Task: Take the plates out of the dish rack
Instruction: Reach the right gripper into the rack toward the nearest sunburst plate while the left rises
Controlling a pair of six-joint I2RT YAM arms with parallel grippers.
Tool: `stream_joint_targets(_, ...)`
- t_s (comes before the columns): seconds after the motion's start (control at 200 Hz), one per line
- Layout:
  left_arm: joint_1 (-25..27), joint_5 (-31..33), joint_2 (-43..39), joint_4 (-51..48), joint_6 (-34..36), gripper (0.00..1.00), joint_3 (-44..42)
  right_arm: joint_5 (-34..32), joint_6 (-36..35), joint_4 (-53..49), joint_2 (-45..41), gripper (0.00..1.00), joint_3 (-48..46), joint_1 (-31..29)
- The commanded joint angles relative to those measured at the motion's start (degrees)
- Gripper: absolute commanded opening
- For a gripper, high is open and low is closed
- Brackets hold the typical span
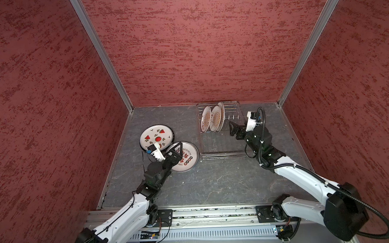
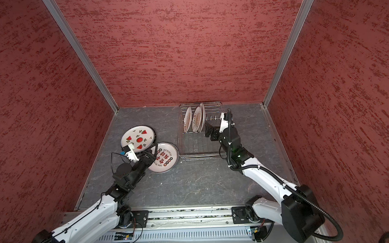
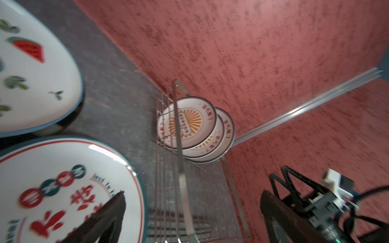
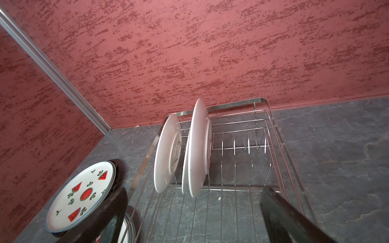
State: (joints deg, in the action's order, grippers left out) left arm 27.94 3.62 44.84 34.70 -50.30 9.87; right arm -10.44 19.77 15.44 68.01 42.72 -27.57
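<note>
The sunburst plate stands beside the empty slots of the dish rack. Next, I close my right gripper on the near-side rim of the sunburst plate (image 1: 223,120) (image 4: 190,152).
The silver wire dish rack (image 1: 224,156) (image 2: 202,157) stands at the back, right of centre. Three sunburst plates (image 1: 216,118) (image 2: 197,119) (image 3: 189,124) stand upright at its far left end; the right wrist view shows their white backs (image 4: 197,147). A watermelon plate (image 1: 156,137) (image 4: 80,193) and a red-character plate (image 1: 187,159) (image 3: 63,189) lie flat on the table, left of the rack. My left gripper (image 1: 175,151) (image 3: 192,195) hovers open over the character plate's edge, holding nothing. My right gripper (image 1: 234,129) (image 4: 194,189) is open and empty above the rack's floor, right of the standing plates.
Red textured walls (image 1: 185,48) close in the back and both sides, with aluminium corner posts (image 1: 100,51). The table (image 1: 214,182) is dark grey stone. A metal rail (image 1: 215,212) carrying both arm bases runs along the front edge.
</note>
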Motion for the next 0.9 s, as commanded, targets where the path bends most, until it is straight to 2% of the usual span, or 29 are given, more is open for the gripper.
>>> stream_joint_targets(0.0, 0.4, -11.1, 5.5, 15.6, 8.7, 0.99, 3.0, 0.9, 0.1, -5.1, 2.6, 0.99, 3.9, 0.9)
stream_joint_targets(0.125, 1.0, -18.6, 14.5, 25.5, 8.6, 0.99, 3.7, -0.7, -2.4, -7.0, 7.1, 0.99, 8.8, 0.9)
stream_joint_targets(0.301, 1.4, -29.2, 22.9, 32.1, 10.7, 0.99, 5.9, -1.7, -4.2, -10.4, 14.8, 0.96, 17.1, 1.0)
stream_joint_targets(0.406, 2.4, -29.4, 24.5, 35.1, 11.9, 0.99, 5.3, -7.5, -3.9, -14.4, 19.6, 0.91, 22.1, 1.0)
stream_joint_targets(0.501, 2.7, -29.9, 22.6, 24.2, 13.9, 0.99, 8.6, -11.1, -4.3, -17.5, 22.7, 0.85, 26.0, 0.9)
stream_joint_targets(0.541, 3.5, -29.2, 22.1, 21.5, 15.3, 0.99, 9.1, -11.2, -4.7, -17.7, 23.6, 0.84, 26.8, 0.9)
stream_joint_targets(0.671, 5.9, -23.6, 22.3, 23.4, 16.0, 0.99, 7.5, -10.8, -5.9, -18.4, 26.5, 0.78, 29.7, 0.9)
stream_joint_targets(0.897, 6.7, -22.3, 23.3, 21.4, 16.5, 0.99, 8.6, -11.0, -7.2, -19.5, 29.4, 0.64, 33.5, 0.2)
